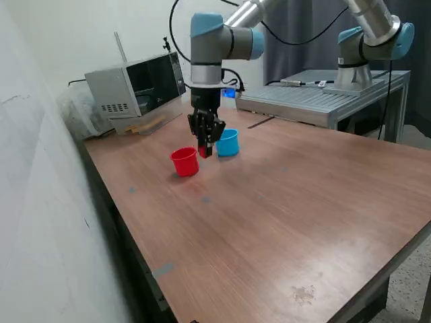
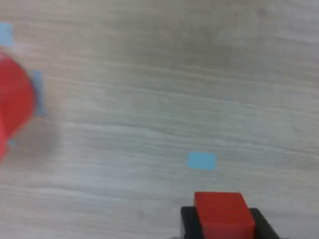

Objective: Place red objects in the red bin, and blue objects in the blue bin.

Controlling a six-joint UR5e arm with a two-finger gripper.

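Note:
The robot's gripper needs to release the tiny red cube over the red cup (image 1: pixel 184 163) (image 2: pixel 12 97), up at the opening of the cup, so that it drops in. The cube is now well above the table, higher than the cup's rim.
My gripper (image 1: pixel 205 151) is shut on a tiny red cube (image 1: pixel 205 151) and holds it well above the table, seen between the red cup (image 1: pixel 184 162) and the light-blue cup (image 1: pixel 227 142) in the exterior view. In the wrist view the red cube (image 2: pixel 222 215) sits between the black fingers (image 2: pixel 188 223), and the red cup (image 2: pixel 14 102) shows blurred at the picture's edge. The other red cube and the dark-blue cubes are not in view.
A microwave (image 1: pixel 135 84) stands at the back of the wooden table (image 1: pixel 289 222). A grey metal bench (image 1: pixel 316 97) with a second arm's base (image 1: pixel 353 74) is behind. Small blue tape marks (image 2: pixel 201 161) dot the tabletop. A white wall runs along the exterior view's left.

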